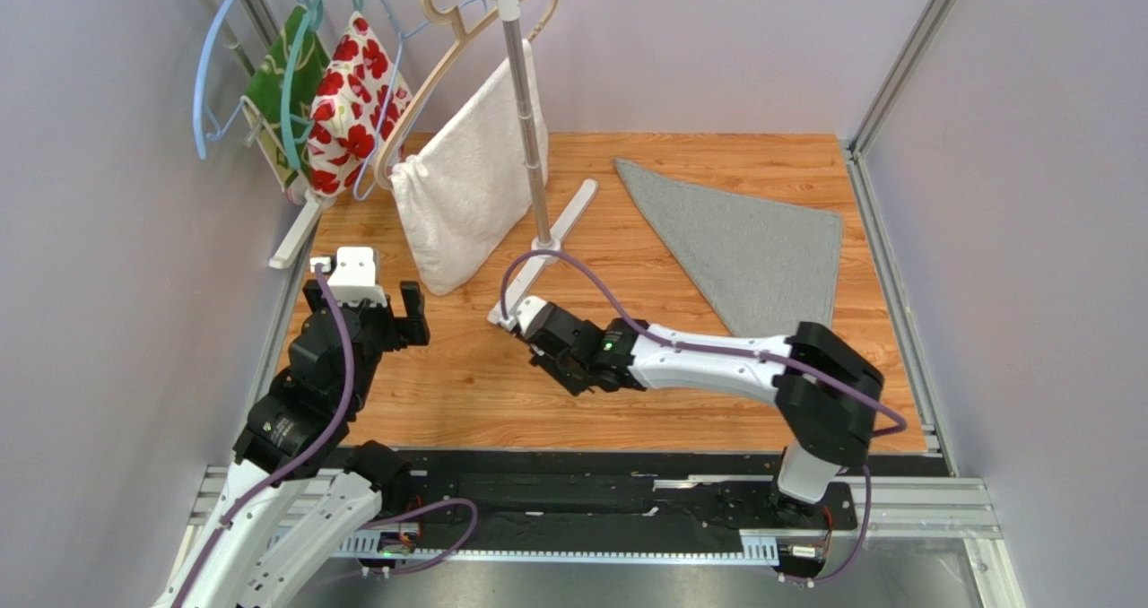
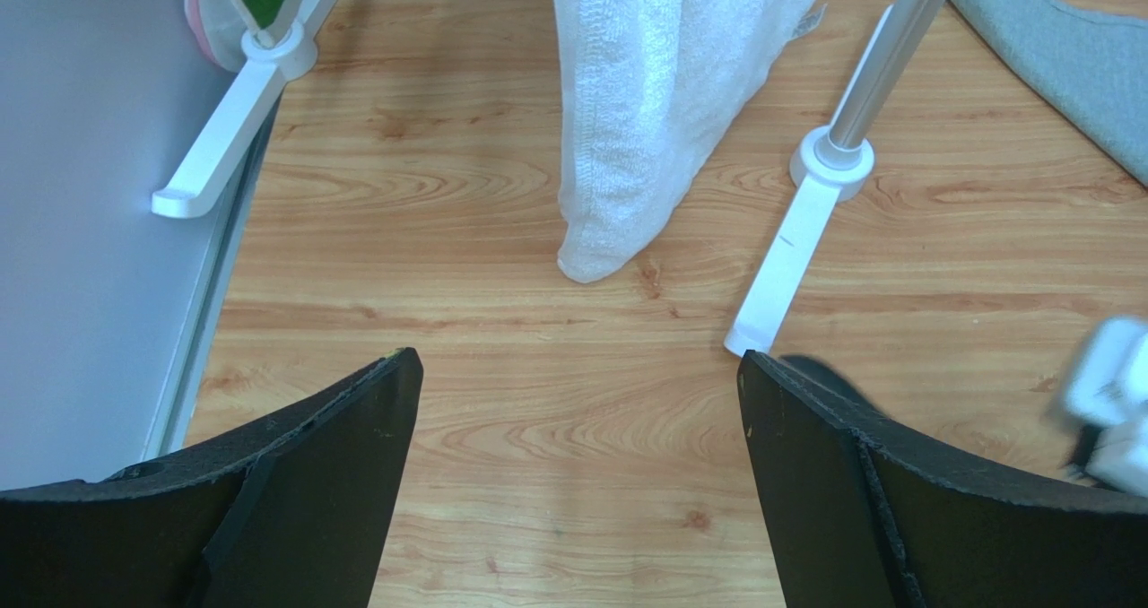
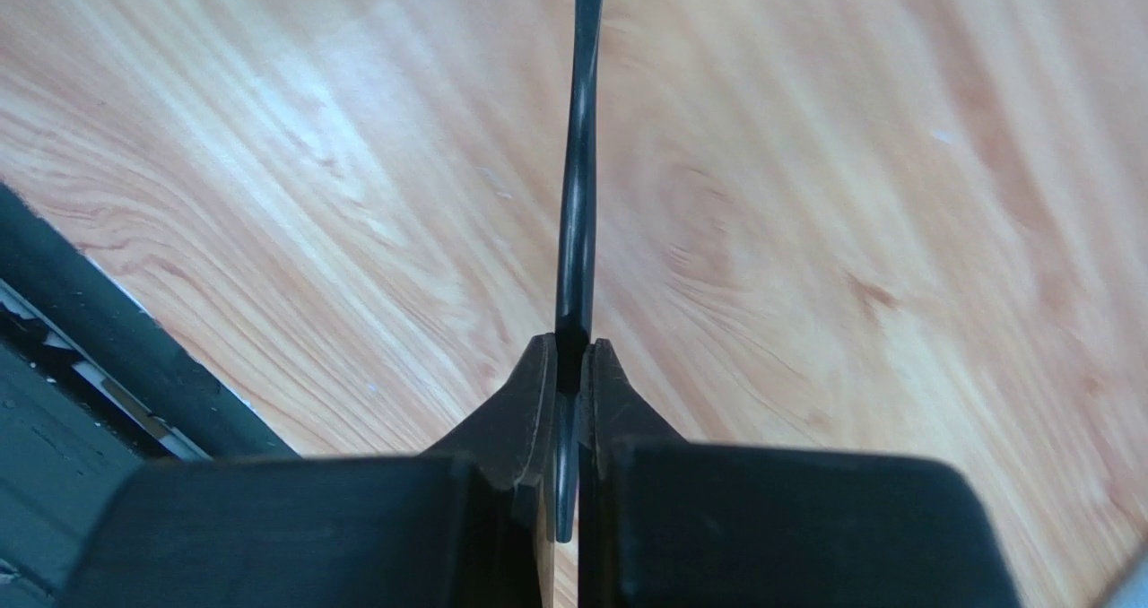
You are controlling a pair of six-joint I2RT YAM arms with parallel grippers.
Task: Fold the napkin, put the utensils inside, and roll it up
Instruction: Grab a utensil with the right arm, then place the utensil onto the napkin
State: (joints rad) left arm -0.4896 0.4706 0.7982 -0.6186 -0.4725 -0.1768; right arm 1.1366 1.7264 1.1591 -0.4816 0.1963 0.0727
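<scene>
The slim dark utensil will go from my right gripper onto the grey napkin, just inside its long slanted edge (image 1: 716, 276).
The grey napkin (image 1: 755, 245) lies on the wooden table at the back right, folded into a triangle; one edge shows in the left wrist view (image 2: 1078, 57). My right gripper (image 3: 570, 346) is shut on the slim dark utensil (image 3: 580, 164), which sticks out edge-on past the fingertips, just above the wood. In the top view the right gripper (image 1: 550, 350) is mid-table, left of the napkin and apart from it; the utensil is hidden there. My left gripper (image 1: 391, 320) is open and empty over bare wood (image 2: 577, 366) at the left.
A white clothes rack (image 1: 509, 43) stands at the back left, its foot (image 2: 788, 272) reaching toward my grippers. A white towel (image 1: 472, 184), a red-flowered fabric (image 1: 353, 97) and a green fabric (image 1: 283, 77) hang on it. A black rail (image 1: 607, 474) lines the near edge.
</scene>
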